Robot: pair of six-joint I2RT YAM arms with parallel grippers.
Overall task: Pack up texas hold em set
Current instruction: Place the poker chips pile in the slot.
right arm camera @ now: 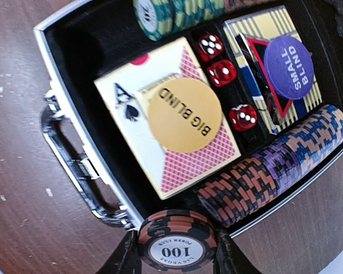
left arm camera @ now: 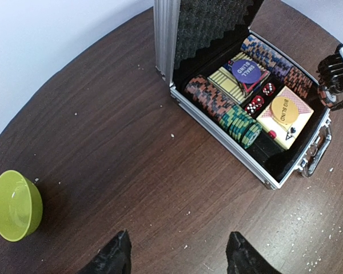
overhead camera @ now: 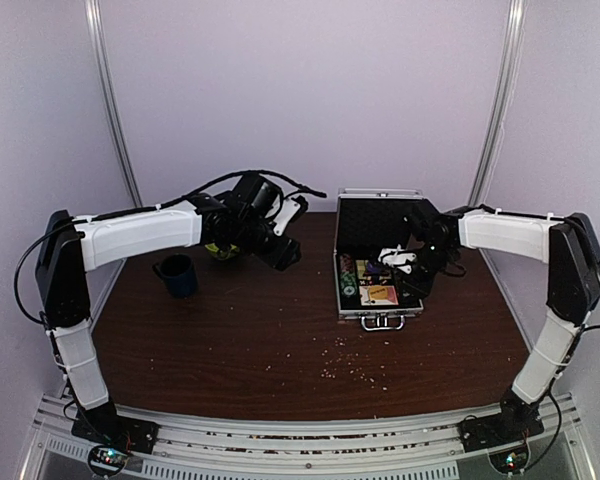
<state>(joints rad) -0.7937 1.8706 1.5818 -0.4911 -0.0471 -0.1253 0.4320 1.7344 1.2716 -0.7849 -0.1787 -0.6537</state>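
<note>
Next, my right gripper lets go of the orange-black 100 chips in the gap (overhead camera: 407,299) (right arm camera: 176,227) between the chip row and the front side of the briefcase.
The silver briefcase (overhead camera: 372,318) stands open on the table's right half, lid up; it also shows in the left wrist view (left arm camera: 217,134) and the right wrist view (right arm camera: 48,85). Inside lie chip rows (right arm camera: 274,171), card decks (right arm camera: 160,165), red dice (right arm camera: 222,73), a yellow BIG BLIND button (right arm camera: 184,115) and a purple SMALL BLIND button (right arm camera: 288,67). My right gripper (right arm camera: 177,254) is shut on a small stack of orange-black 100 chips (right arm camera: 177,240) above the case's near right corner. My left gripper (left arm camera: 177,257) is open and empty over bare table left of the case.
A lime-green bowl (left arm camera: 14,205) lies on the table left of my left gripper. A dark blue mug (overhead camera: 177,275) stands at the left of the table. Crumbs (overhead camera: 355,370) are scattered on the wood in front of the case.
</note>
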